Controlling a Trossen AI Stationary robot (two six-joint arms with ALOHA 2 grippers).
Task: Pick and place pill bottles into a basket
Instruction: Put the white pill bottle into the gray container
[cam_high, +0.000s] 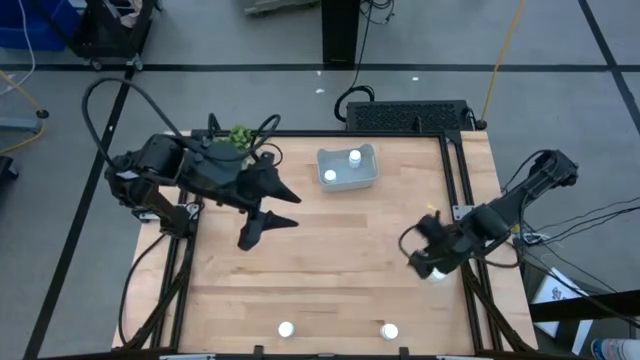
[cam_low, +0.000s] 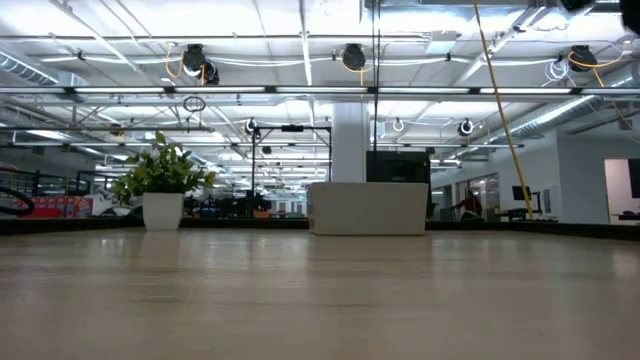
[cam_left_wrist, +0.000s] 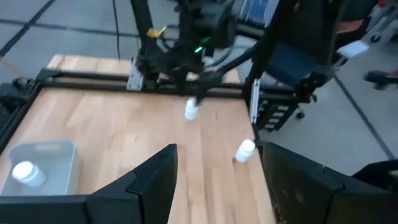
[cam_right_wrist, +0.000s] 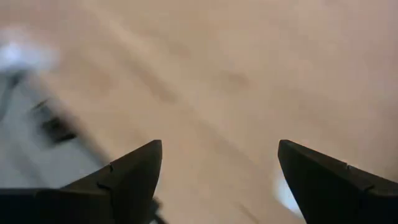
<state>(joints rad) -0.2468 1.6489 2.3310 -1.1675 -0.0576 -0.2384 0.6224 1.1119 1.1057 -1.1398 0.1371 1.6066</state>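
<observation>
My right gripper needs to close on the top of the white pill bottle (cam_high: 437, 274) (cam_right_wrist: 287, 194) that stands below it, near the black rail.
The pale grey-blue basket (cam_high: 362, 181) stands at the far middle of the table with two white pill bottles (cam_high: 354, 157) (cam_high: 331, 176) in it. It also shows in the low view (cam_low: 368, 208) and the left wrist view (cam_left_wrist: 53, 163). Two more bottles (cam_high: 286, 328) (cam_high: 389, 331) stand near the table's near edge. A fifth bottle (cam_high: 438, 272) stands at the right edge, just under my right gripper (cam_high: 430, 262), which is open. In the right wrist view a white patch (cam_right_wrist: 287, 196) shows beside one finger. My left gripper (cam_high: 270, 212) is open and empty left of the basket. My right gripper stands open over the bottle at the right edge (cam_left_wrist: 191, 111), coming from the table's right and slanting down. The bottle shows next to one finger (cam_right_wrist: 323, 186). I cannot tell whether the finger touches it.
A small green plant (cam_high: 238, 136) in a white pot (cam_low: 163, 210) stands at the far left, behind my left arm. Black rails (cam_high: 455, 170) run along the table's sides. Bare wood lies in the middle of the table (cam_high: 340, 260).
</observation>
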